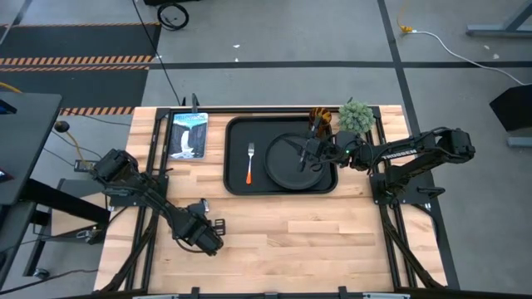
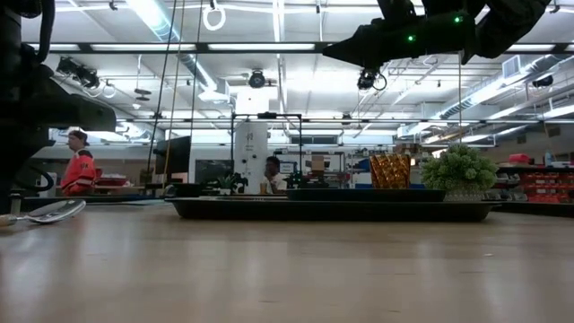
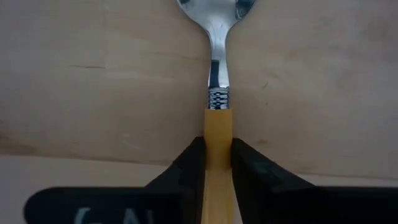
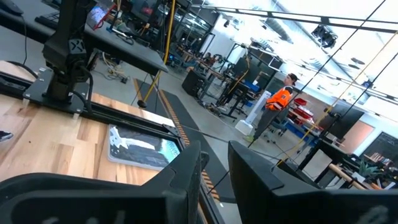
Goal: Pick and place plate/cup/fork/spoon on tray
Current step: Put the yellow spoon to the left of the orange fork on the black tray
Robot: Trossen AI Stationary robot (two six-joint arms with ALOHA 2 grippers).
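Next, my left gripper sets the spoon, now held near the table's front, down on the black tray [image 1: 240, 162] between the fork and the tray's edge facing the card.
The black tray [image 1: 236, 183] lies at the table's far middle. The round black plate [image 1: 287, 170] lies on its right half, and the fork [image 1: 249, 164] lies on its left half, tines toward the far edge. The amber cup [image 1: 320, 119] stands at the tray's far right corner, and also shows in the low view [image 2: 390, 170]. My right gripper [image 1: 312, 158] hangs open and empty, high above the plate. My left gripper [image 1: 209, 238] is near the table's front left, shut on the spoon [image 3: 217, 93]. My left gripper pinches the spoon's yellow handle [image 3: 218, 134] between its two fingers, a little behind the metal neck. The fingers point down, across the spoon. The bowl [image 2: 56, 212] points away from the gripper, low over the wood; I cannot tell whether it touches the table.
A fuzzy green plant ball [image 1: 355, 116] stands just right of the cup. A blue-white card [image 1: 188, 134] lies left of the tray. Bare wood stretches between the tray and the near edge. People show in the room beyond the table.
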